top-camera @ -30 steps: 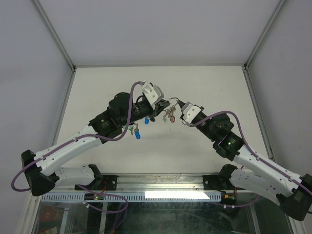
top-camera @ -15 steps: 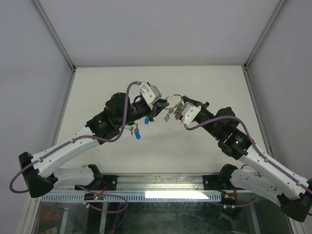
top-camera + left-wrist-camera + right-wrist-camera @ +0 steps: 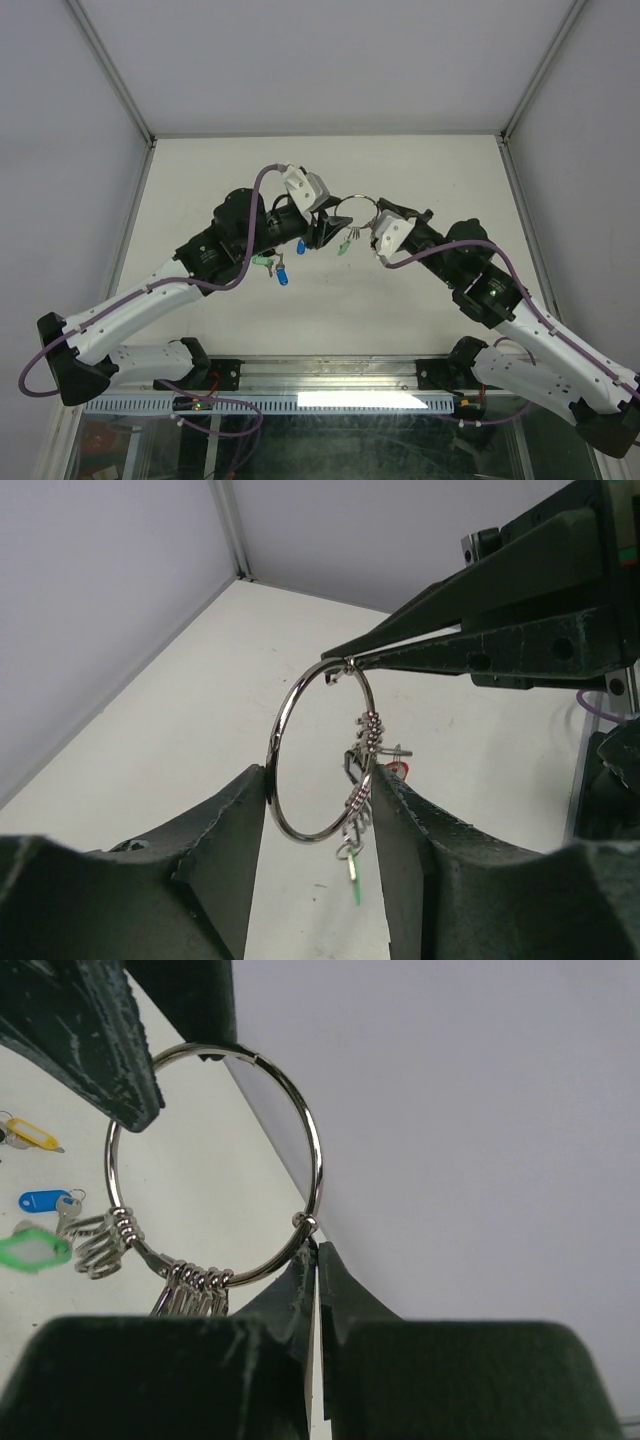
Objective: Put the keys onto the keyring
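Note:
My left gripper needs to move over and pinch the wire at the bead (image 3: pixel 306 1220) before my right gripper leaves, because it now spans the keyring away from the bead.
The keyring (image 3: pixel 351 203) is held up in the air between my two grippers. My right gripper (image 3: pixel 371 219) is shut on its rim at a small bead (image 3: pixel 308 1222); its fingertips (image 3: pixel 318 1245) meet there. My left gripper (image 3: pixel 326 226) spans the ring across its width (image 3: pixel 320 780), and both fingers (image 3: pixel 240 820) touch the wire (image 3: pixel 278 750). Several small rings with keys hang from the keyring's lower side (image 3: pixel 190 1285); a green one (image 3: pixel 355 875) and a red one (image 3: pixel 398 770) show. Loose keys lie on the table: two blue (image 3: pixel 284 276) (image 3: pixel 300 246) and a green (image 3: pixel 264 262).
In the right wrist view a yellow tag (image 3: pixel 30 1132), a blue tag (image 3: pixel 45 1201) and a green tag (image 3: pixel 35 1250) show at the left. The white table (image 3: pixel 430 170) is bounded by grey walls and metal corner posts (image 3: pixel 110 70). The left arm's purple cable (image 3: pixel 262 200) loops near its wrist.
My right gripper has drawn the keyring a little away from the left gripper. The ring now sits between the left fingers, which before were closed on it.

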